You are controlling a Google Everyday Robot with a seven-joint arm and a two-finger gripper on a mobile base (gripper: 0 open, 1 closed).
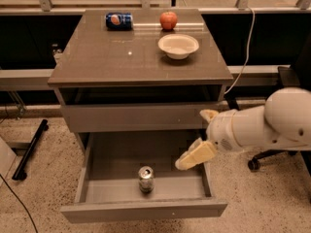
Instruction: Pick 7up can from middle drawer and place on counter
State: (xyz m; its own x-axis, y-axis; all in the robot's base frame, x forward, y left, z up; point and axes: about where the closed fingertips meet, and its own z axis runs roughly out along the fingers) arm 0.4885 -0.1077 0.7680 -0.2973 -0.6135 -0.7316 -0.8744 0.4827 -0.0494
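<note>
The gripper needs to next close on the 7up can's upper part (pixel 146 174), near its silver lid.
The 7up can (pixel 146 178) stands upright in the open middle drawer (pixel 97 191), near its front wall and about at its middle. It has a silver lid and a pale greenish body. My gripper (pixel 197 140) is open and empty. It hangs over the right side of the drawer, to the right of the can and a little above it, not touching it. Its lower cream finger (pixel 194 155) points down and left toward the can. The counter (pixel 121 57) is the glossy grey-brown cabinet top above the drawers.
On the counter lie a blue can (pixel 119 21) on its side, a red apple (pixel 168 20) and a white bowl (pixel 178 45). A closed drawer front (pixel 136 116) sits above the open drawer. A chair base (pixel 262 159) stands on the right, and a black stand leg (pixel 29 149) on the left.
</note>
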